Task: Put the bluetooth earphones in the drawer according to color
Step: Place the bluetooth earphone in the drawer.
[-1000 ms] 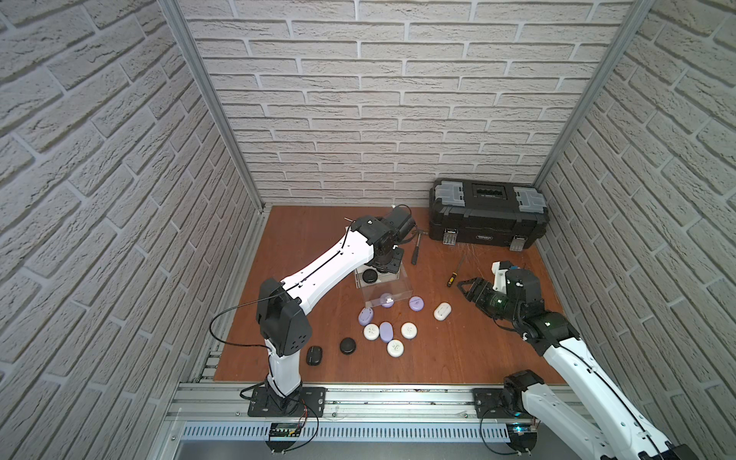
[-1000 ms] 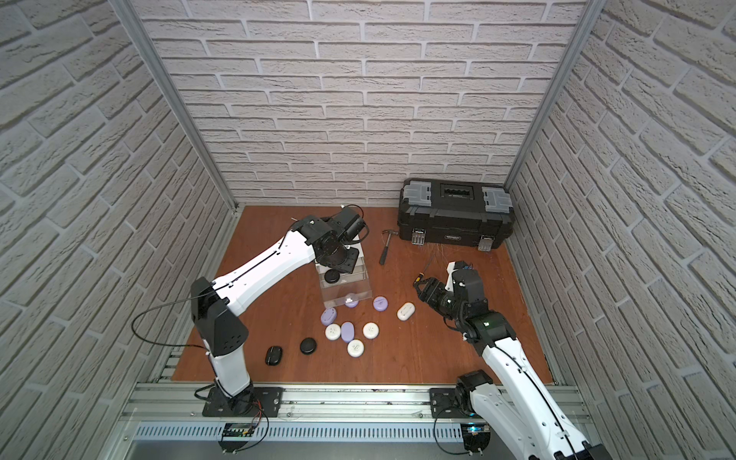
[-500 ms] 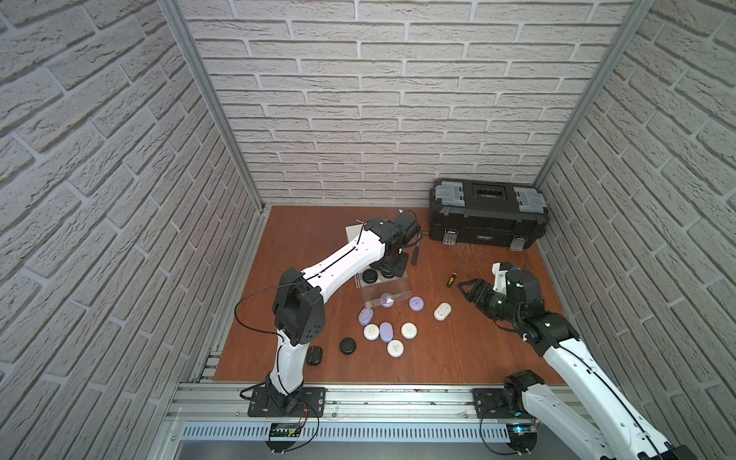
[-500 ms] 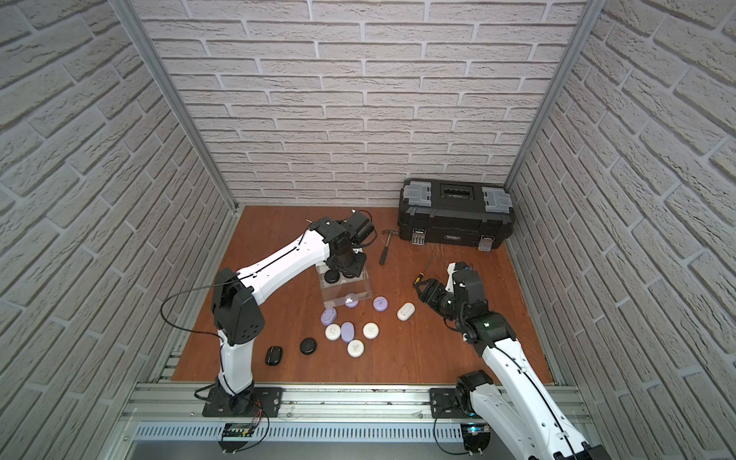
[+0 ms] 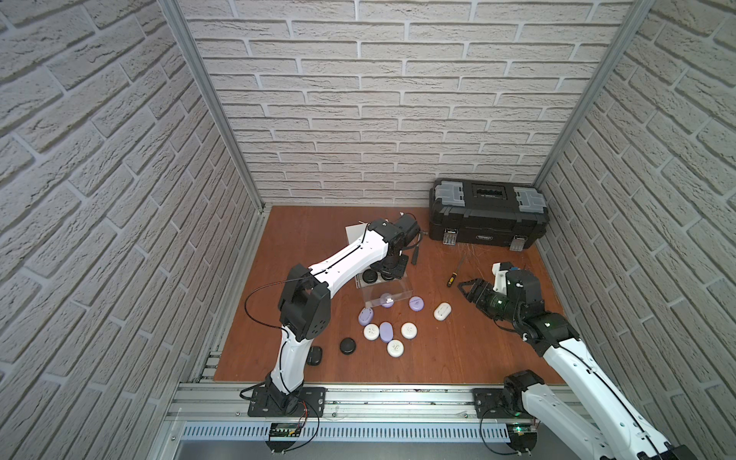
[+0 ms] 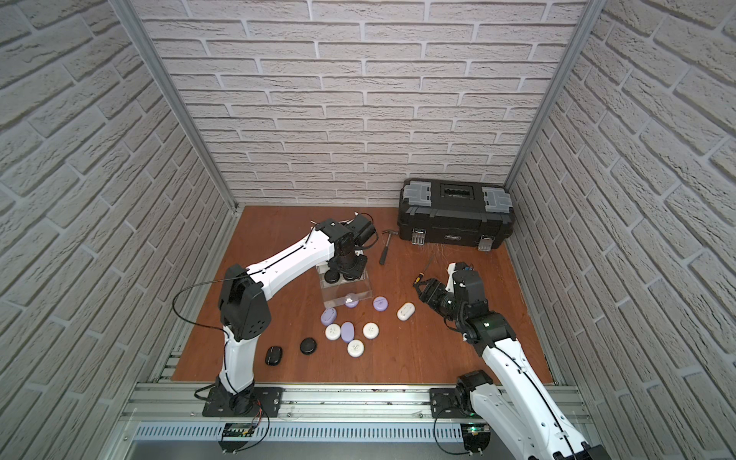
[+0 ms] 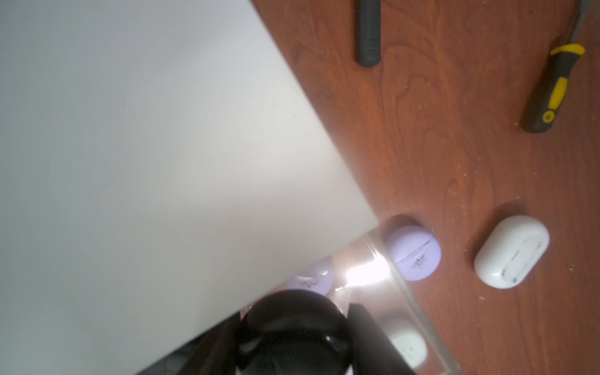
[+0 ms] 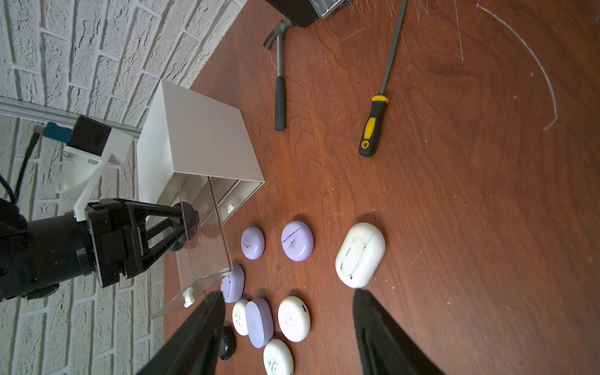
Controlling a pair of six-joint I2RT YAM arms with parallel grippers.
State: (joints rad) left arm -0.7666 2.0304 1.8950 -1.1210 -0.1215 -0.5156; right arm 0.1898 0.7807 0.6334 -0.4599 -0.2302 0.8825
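My left gripper has the round black earphone case. It will let go of it in the clear drawer [image 5: 389,273] [image 7: 293,338] next to the other black case.
My left gripper [image 7: 293,328] is shut on a round black earphone case [image 7: 285,318], held in the pulled-out clear top drawer [image 5: 394,292] of the white cabinet [image 8: 194,139]. In both top views the left gripper [image 5: 387,274] hangs over that drawer, with a second black case [image 5: 370,277] beside it. Loose on the table lie lavender cases [image 5: 416,304], white cases [image 5: 442,311] and black cases [image 5: 347,345]. My right gripper [image 8: 287,293] stands open and empty near the white oval case [image 8: 360,255], apart from it.
A black toolbox [image 5: 488,217] stands at the back right. A hammer [image 6: 385,247] and a yellow-handled screwdriver [image 8: 373,126] lie between the cabinet and the toolbox. Brick walls close in three sides.
The left arm's elbow has swung right, toward the cabinet, while its gripper stays at the open drawer with the black case. The right arm has not moved.
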